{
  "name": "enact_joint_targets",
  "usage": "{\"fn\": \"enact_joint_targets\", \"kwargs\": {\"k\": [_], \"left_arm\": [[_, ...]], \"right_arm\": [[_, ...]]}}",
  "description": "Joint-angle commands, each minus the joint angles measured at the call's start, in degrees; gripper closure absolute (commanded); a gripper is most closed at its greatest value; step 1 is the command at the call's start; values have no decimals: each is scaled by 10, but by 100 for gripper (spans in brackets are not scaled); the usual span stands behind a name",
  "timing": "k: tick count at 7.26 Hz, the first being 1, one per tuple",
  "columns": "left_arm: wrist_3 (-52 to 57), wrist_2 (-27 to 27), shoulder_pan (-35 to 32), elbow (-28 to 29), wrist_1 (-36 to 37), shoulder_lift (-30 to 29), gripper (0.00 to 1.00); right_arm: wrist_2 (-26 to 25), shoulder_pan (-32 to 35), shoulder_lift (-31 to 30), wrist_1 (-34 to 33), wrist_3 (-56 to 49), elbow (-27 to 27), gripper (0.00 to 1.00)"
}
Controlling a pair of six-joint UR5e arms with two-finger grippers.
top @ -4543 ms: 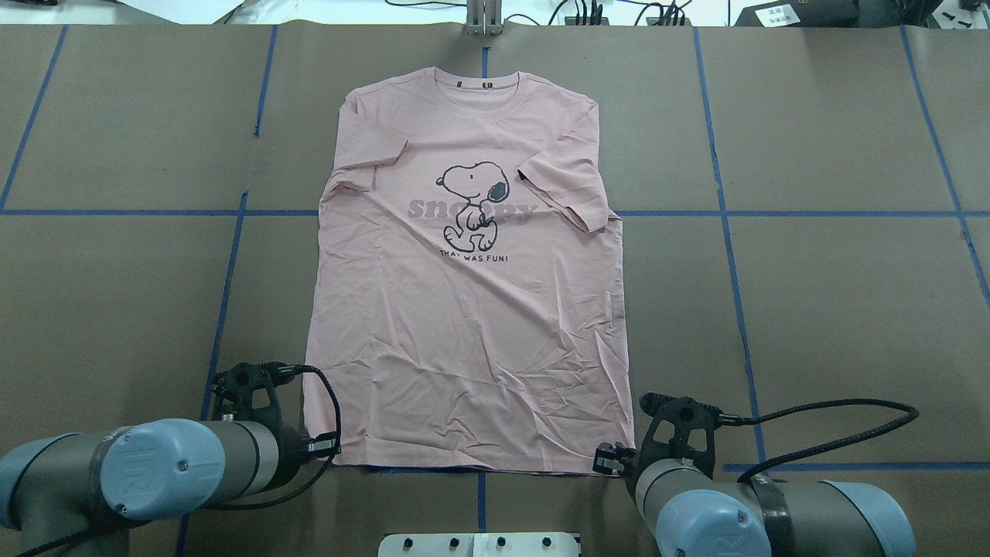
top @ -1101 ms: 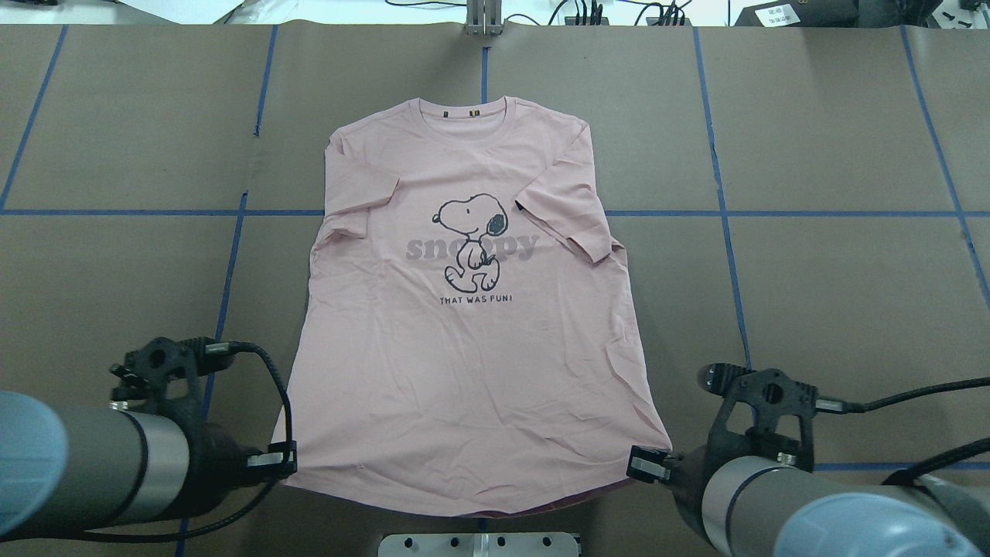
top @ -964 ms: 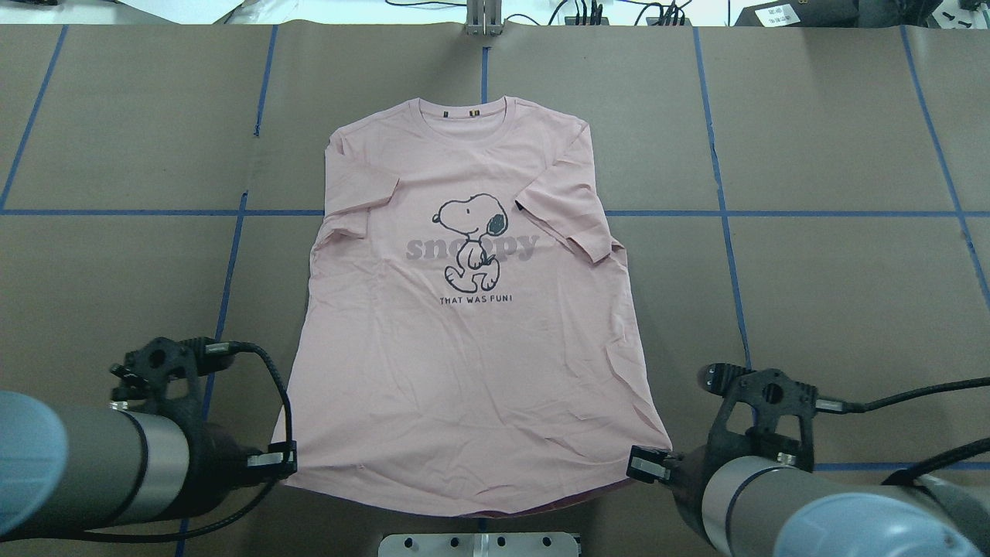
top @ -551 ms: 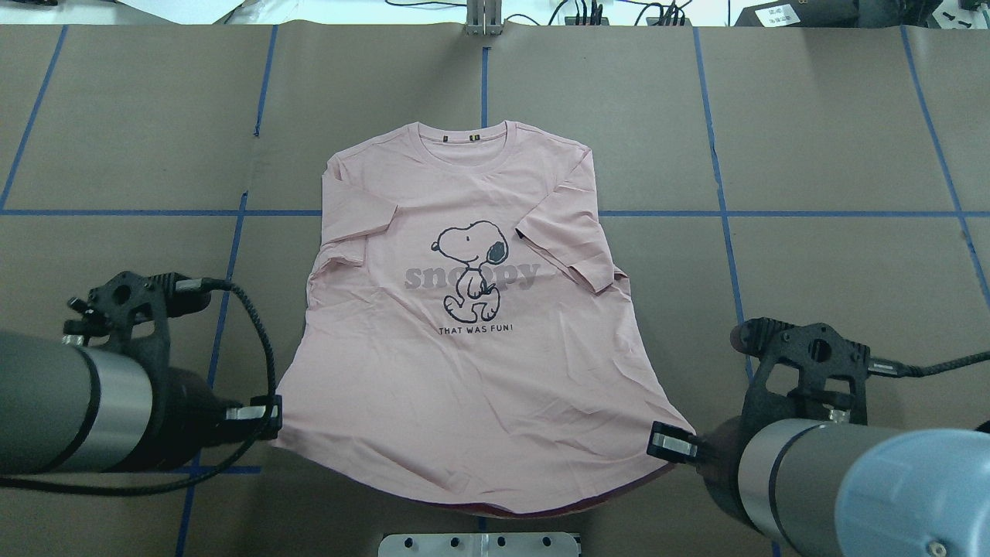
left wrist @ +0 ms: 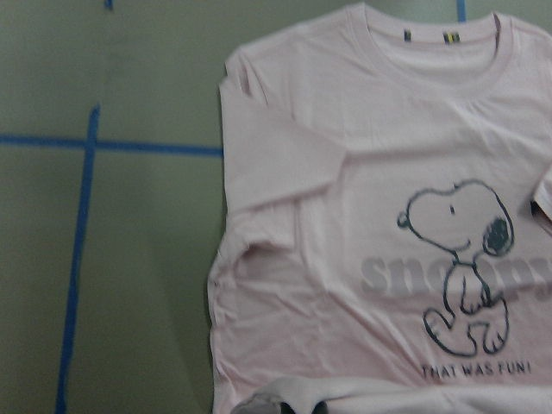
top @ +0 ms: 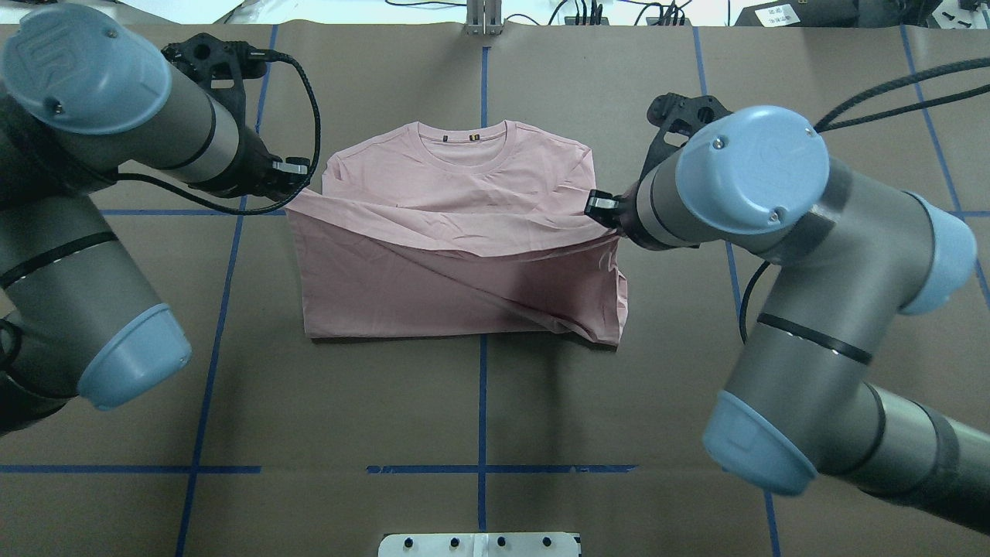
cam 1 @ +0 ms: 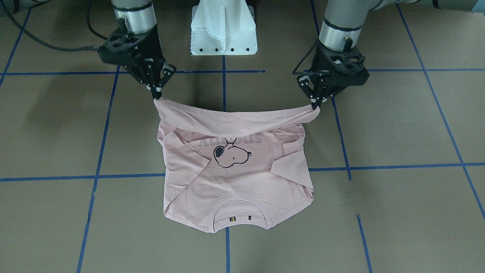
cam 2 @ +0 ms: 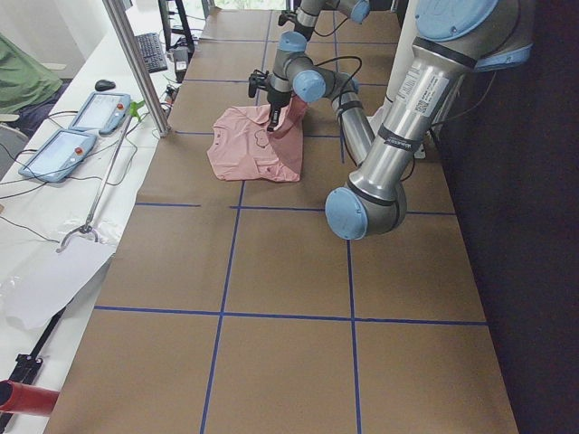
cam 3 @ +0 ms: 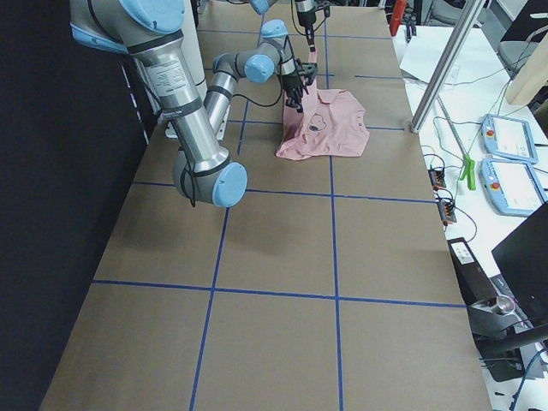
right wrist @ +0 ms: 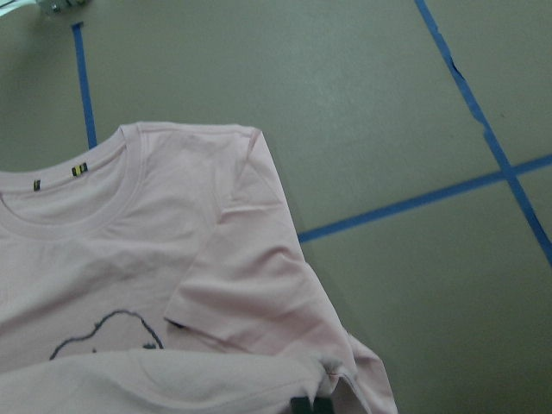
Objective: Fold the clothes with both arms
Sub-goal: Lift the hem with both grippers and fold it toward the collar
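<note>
The robot's left gripper will release the pale pink T-shirt's hem corner at the outer edge of the T-shirt's nearer shoulder (cam 1: 317,189) (left wrist: 219,83).
The pale pink T-shirt (top: 464,271) lies mid-table with its collar (top: 468,147) at the far side. Its lower half is doubled over the chest, so the overhead view hides the dog print, which shows in the front-facing view (cam 1: 231,153) and the left wrist view (left wrist: 461,259). My left gripper (top: 298,174) is shut on the hem's left corner, also seen in the front-facing view (cam 1: 315,106). My right gripper (top: 599,207) is shut on the right corner, also seen there (cam 1: 156,95). Both hold the hem taut, raised above the chest, short of the collar.
The table is covered in brown paper with blue tape lines (top: 482,402). The white pedestal base (cam 1: 223,28) stands at my near edge. A metal post (top: 483,19) rises at the far edge. Teach pendants (cam 2: 77,127) lie on a side bench.
Both grippers pulled the hem corners toward me and apart, then lifted them and carried them away over the shirt toward the collar. The lower half now covers the print.
</note>
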Motion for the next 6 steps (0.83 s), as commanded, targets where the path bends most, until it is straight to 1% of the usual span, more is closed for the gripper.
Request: {"fn": "enact_joint_targets", "kwargs": {"k": [1,2,3,4,5,6], "left_arm": [[5,1,-10,81,-73,-13,100],[5,2,-10,110,-104,-13,100],[6,3,-10,135,-127,-13,100],[8,3,-17,165,-151,-17,100],[14,4,-21,206,-185,-23,100],[15,4,-21,258,-231,-30,100]], "right_arm": [[4,39,49,70,-57,-139,100],[6,41,78,76,-60,-189,100],[5,46,104,123,-60,-256,100],[5,54,132,186,-60,-340,100],[5,59,166,224,-62,-416,100],[5,60,174,245,-62,-448,100]]}}
